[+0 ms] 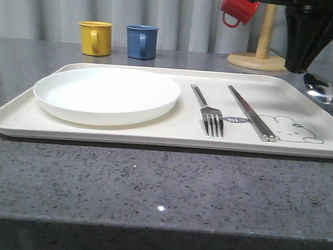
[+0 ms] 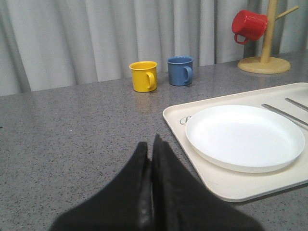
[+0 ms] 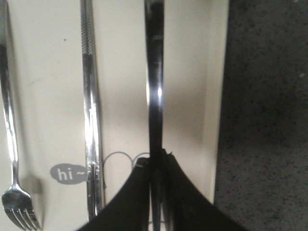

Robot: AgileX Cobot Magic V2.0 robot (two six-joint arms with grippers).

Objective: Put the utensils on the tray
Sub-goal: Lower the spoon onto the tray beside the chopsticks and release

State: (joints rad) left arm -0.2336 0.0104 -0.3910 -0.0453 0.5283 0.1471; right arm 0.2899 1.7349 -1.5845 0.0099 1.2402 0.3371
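Next, my right gripper releases the spoon, now held over the tray's end, on the cream tray (image 1: 289, 115) (image 3: 133, 151) next to the chopsticks. The spoon's bowl will be over the rabbit drawing.
The cream tray (image 1: 154, 133) lies across the grey table. On it rest a white plate (image 1: 107, 93) at the left, a fork (image 1: 210, 114) in the middle and a pair of chopsticks (image 1: 251, 112) beside the rabbit drawing. My right gripper (image 1: 299, 68) hangs over the tray's right end, shut on the spoon (image 1: 322, 90), whose bowl points toward the front. In the right wrist view the spoon handle (image 3: 155, 86) runs out from my right gripper (image 3: 157, 156), parallel to the chopsticks (image 3: 91, 106) and the fork (image 3: 12, 144). My left gripper (image 2: 150, 144) is shut and empty, over bare table left of the tray (image 2: 226, 185).
A yellow cup (image 1: 95, 37) and a blue cup (image 1: 141, 41) stand behind the tray at the back. A red cup (image 1: 239, 7) hangs on a wooden mug tree (image 1: 263, 51) at the back right. A grey curtain closes the back.
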